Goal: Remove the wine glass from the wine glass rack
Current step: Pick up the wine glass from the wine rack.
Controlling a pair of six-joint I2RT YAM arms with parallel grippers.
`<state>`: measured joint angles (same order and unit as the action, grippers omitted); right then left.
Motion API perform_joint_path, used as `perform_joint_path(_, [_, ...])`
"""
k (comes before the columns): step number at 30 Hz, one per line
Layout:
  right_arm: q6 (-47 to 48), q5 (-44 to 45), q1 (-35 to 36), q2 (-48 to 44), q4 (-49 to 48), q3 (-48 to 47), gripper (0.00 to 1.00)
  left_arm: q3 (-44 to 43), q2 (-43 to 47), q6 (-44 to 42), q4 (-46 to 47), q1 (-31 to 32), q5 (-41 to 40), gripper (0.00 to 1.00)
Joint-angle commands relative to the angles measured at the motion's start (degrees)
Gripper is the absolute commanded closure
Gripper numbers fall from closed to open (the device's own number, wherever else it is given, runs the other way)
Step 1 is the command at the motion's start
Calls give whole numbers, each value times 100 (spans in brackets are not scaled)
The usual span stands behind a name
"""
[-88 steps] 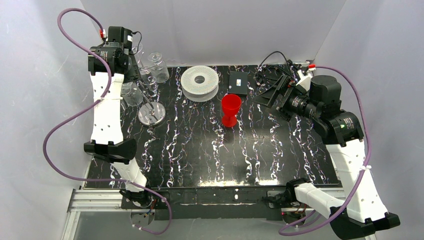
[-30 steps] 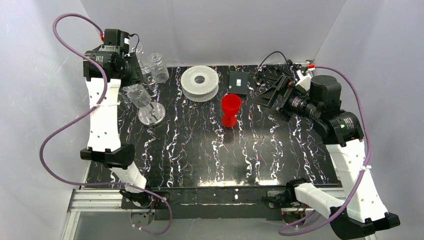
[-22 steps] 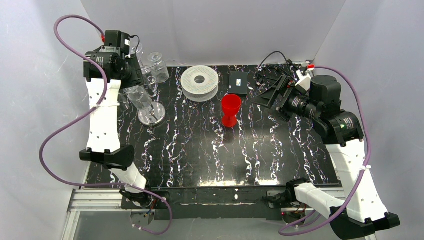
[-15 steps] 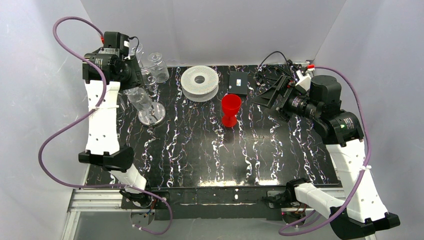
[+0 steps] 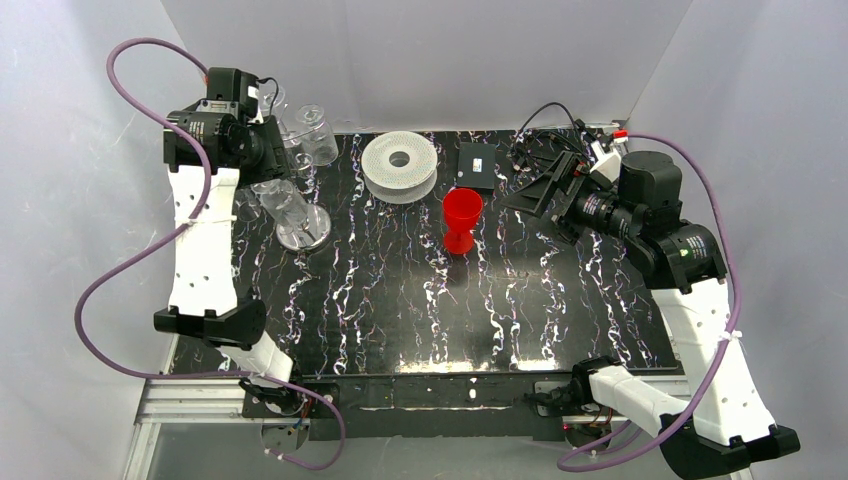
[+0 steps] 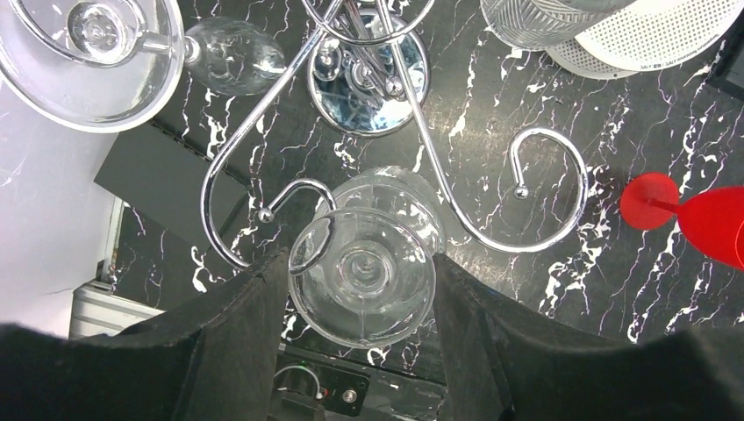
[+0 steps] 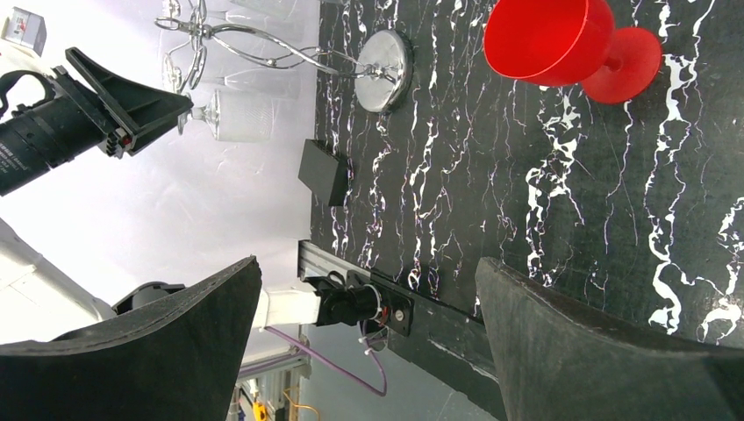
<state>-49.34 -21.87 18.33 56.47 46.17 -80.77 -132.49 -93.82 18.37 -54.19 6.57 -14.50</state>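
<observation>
The robot's left gripper holds the clear wine glass by its foot, so next the right gripper closes on the bowl [image 7: 241, 116] of that glass.
The wine glass rack [image 6: 518, 237] is a silver wire tree with curled arms on a round chrome base [image 5: 303, 228]. A clear wine glass [image 6: 368, 303] sits foot-first between the black fingers [image 6: 237, 333] of my left gripper [image 6: 360, 267], which press its foot from both sides. A curled arm end of the rack overlaps the foot's left rim. In the top view this glass [image 5: 281, 202] hangs tilted just above the base. My right gripper [image 7: 368, 263] stands wide open and holds nothing, far right of the rack [image 7: 263, 44].
Two more clear glasses [image 6: 88, 53] [image 6: 535, 17] hang on the rack. A white ribbed spool [image 5: 399, 165], a black box [image 5: 477, 165] and a red goblet [image 5: 461, 220] stand mid-table. Cables lie at the back right [image 5: 540, 130].
The left wrist has drawn back toward the front left, and the held glass has swung right and tilted over the rack's base. The right arm has not moved.
</observation>
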Motion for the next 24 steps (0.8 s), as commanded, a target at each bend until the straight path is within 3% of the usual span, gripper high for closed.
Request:
perform_joint_path(1, [22,-189,-40,-61,-328,11,0,64,344,-77,-1149,51,18,69])
perform_joint_path(24, [43,-861,-38,-99,-967,383,0,403,655,-209,-1157,229,175,68])
